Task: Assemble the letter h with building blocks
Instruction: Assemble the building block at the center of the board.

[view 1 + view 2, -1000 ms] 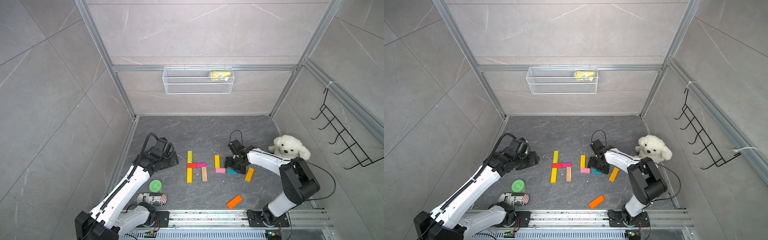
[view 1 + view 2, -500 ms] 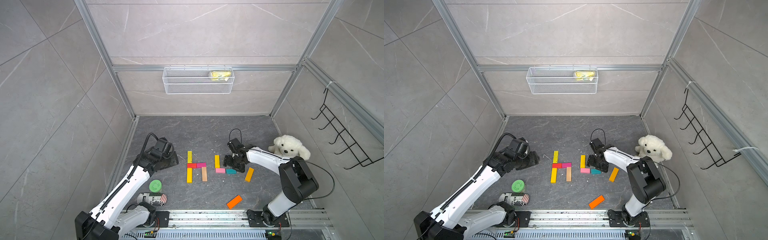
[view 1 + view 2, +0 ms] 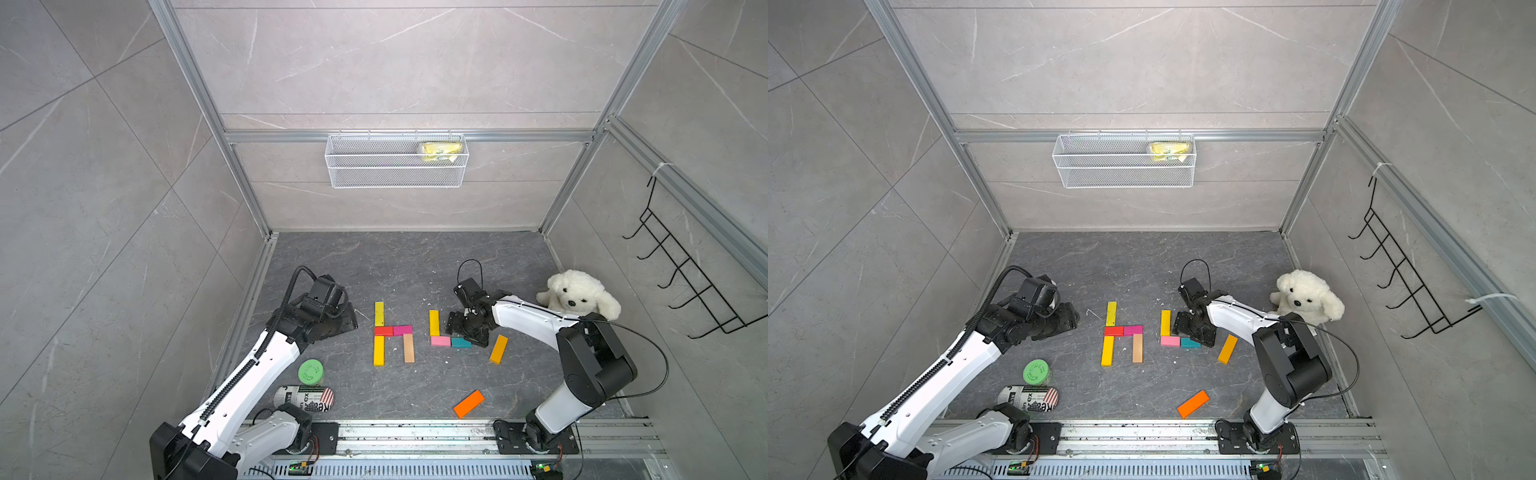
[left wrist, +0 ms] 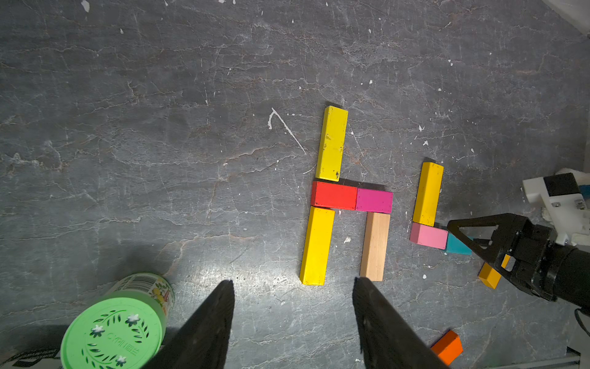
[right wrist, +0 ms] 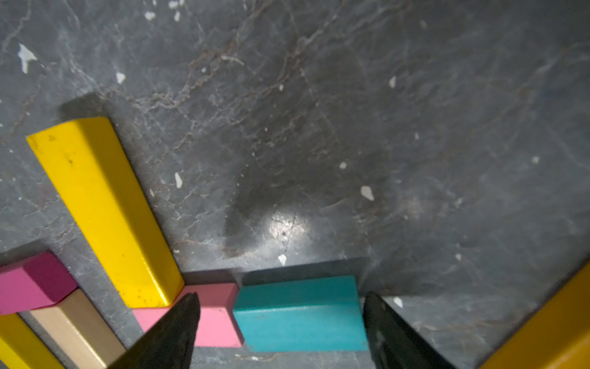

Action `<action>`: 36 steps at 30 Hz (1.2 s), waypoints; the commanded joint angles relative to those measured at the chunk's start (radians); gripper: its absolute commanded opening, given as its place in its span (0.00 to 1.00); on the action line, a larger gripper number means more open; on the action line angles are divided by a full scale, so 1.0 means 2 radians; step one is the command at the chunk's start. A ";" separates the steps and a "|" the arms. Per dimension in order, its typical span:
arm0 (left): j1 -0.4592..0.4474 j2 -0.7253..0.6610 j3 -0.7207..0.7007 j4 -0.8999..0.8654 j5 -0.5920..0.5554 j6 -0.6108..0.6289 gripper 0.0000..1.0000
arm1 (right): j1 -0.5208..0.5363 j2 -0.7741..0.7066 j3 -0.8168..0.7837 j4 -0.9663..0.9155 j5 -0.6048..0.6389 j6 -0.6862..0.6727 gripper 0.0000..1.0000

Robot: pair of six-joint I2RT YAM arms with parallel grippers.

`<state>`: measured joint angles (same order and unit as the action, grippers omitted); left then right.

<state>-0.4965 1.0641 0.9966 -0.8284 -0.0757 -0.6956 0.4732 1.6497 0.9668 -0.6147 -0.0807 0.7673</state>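
Observation:
The middle of the loose amber block (image 3: 498, 349) (image 5: 550, 338) near the teal block's loose end is next for my right gripper, which should go there and close.
Five building blocks lie together in both top views: a yellow block (image 3: 379, 313), a red block (image 3: 383, 331), a magenta block (image 3: 402, 330), a second yellow block (image 3: 378, 350) and a tan block (image 3: 409, 348). To their right lie an amber block (image 3: 434, 322), a pink block (image 3: 440, 341) and a teal block (image 5: 300, 314). My right gripper (image 5: 279, 297) hangs open low over the teal block; one finger covers part of the pink block, the other stands just past the teal end. Another amber block (image 3: 498, 349) and an orange block (image 3: 468, 403) lie loose. My left gripper (image 4: 293, 281) is open and empty, left of the five-block group.
A green-lidded jar (image 3: 311, 371) and a printed can (image 3: 305, 399) sit beside the left arm. A white plush dog (image 3: 577, 297) sits at the right wall. A wire basket (image 3: 395, 162) hangs on the back wall, a black hook rack (image 3: 681, 274) on the right wall.
My right gripper has shifted only slightly over the teal block. The teal block has slid slightly left, up against the pink block; the other blocks and the left arm have not moved.

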 commanded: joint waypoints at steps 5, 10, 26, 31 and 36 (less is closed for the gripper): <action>0.004 -0.001 0.006 0.008 0.004 0.011 0.64 | 0.006 -0.007 0.004 -0.002 -0.005 0.006 0.83; 0.004 0.001 0.008 0.008 0.005 0.011 0.64 | 0.008 -0.008 0.004 -0.002 -0.005 0.008 0.83; 0.003 -0.001 0.006 0.007 0.005 0.011 0.64 | 0.011 -0.001 0.010 0.003 -0.009 0.005 0.83; 0.003 -0.001 0.005 0.007 0.005 0.011 0.64 | 0.011 0.004 0.016 -0.004 -0.003 0.004 0.83; 0.004 -0.002 0.006 0.005 0.005 0.011 0.64 | 0.011 -0.018 0.018 -0.028 0.036 0.006 0.84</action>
<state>-0.4965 1.0679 0.9966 -0.8253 -0.0738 -0.6956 0.4892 1.6489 0.9821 -0.6159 -0.0708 0.7677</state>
